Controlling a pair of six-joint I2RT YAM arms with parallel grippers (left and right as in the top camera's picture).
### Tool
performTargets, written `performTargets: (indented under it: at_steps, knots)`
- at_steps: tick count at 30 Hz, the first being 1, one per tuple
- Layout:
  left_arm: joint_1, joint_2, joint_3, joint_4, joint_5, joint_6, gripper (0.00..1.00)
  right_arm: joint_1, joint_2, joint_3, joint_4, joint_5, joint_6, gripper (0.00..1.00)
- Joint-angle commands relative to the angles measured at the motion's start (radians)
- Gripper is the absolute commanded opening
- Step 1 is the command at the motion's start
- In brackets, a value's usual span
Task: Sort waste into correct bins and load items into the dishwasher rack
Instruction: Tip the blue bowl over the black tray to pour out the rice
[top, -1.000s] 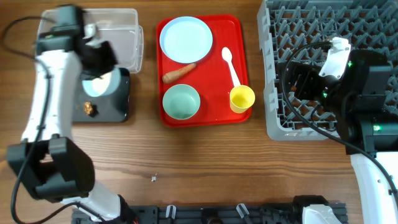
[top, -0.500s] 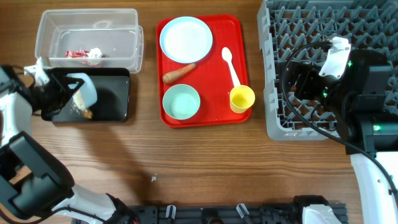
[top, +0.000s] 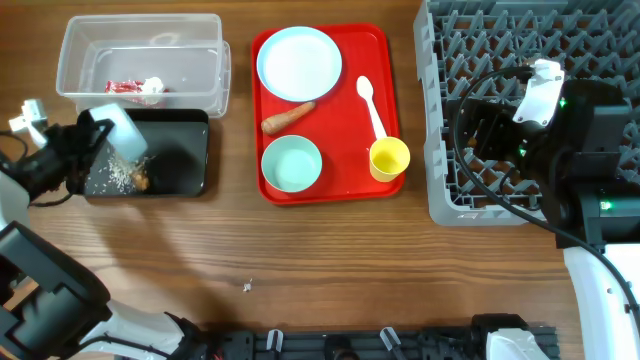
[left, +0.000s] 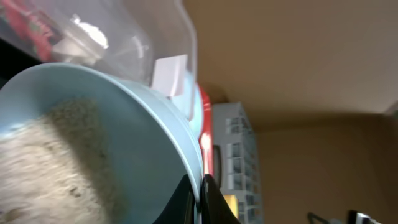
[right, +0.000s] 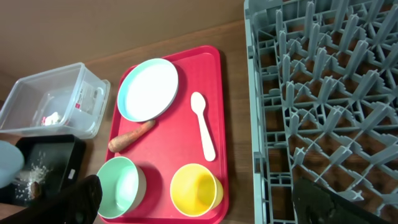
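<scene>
The robot's left gripper should release the blue bowl on the red tray (top: 348, 138) between the teal bowl and the spoon. The blue bowl is still tipped over the black tray.
My left gripper (top: 88, 148) is shut on the rim of the blue bowl (top: 117, 130) and holds it tipped over the black tray (top: 180, 150). In the left wrist view its fingers (left: 199, 194) pinch the bowl's rim (left: 155, 118), and rice-like crumbs (left: 56, 162) cling inside. Crumbs (top: 112, 176) and a brown lump (top: 141, 181) lie in the black tray. The clear tub (top: 190, 45) holds the red-and-white wrapper (top: 125, 87). On the red tray sit the plate (top: 299, 62), carrot (top: 288, 117), teal bowl (top: 291, 163), spoon (top: 371, 105) and yellow cup (top: 389, 158). My right gripper (right: 196, 186) is open and empty above the rack (top: 520, 50).
The flat red serving tray (top: 340, 185) lies between the bins and the rack. A small crumb (top: 247, 287) lies on the wooden table near the front. The right arm body (top: 580, 140) hangs over the rack's right side.
My left arm has swung left, its gripper now at the left edge of the black tray. The blue bowl now tips more steeply over the black tray, and crumbs have appeared in the tray. The right arm has not moved.
</scene>
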Motion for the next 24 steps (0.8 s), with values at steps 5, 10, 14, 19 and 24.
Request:
performTargets:
  at_steps: [5, 10, 14, 19, 24]
  knots:
    - [0.082, -0.016, -0.004, 0.004, 0.229, 0.015, 0.04, 0.004, 0.007, 0.018, 0.006, 0.020, -0.006, 1.00]
    - [0.102, -0.016, -0.004, 0.005, 0.242, 0.012, 0.04, 0.004, 0.007, 0.018, 0.006, 0.020, -0.006, 1.00]
    - [0.105, -0.016, -0.004, 0.020, 0.288, 0.011, 0.04, 0.004, 0.007, 0.018, 0.006, 0.020, -0.006, 1.00]
    - [0.105, -0.016, -0.003, 0.077, 0.287, -0.122, 0.04, 0.004, 0.007, 0.018, 0.006, 0.020, -0.006, 1.00]
    - [0.105, -0.016, -0.003, 0.150, 0.287, -0.229, 0.04, 0.004, 0.007, 0.018, 0.007, 0.020, -0.006, 1.00]
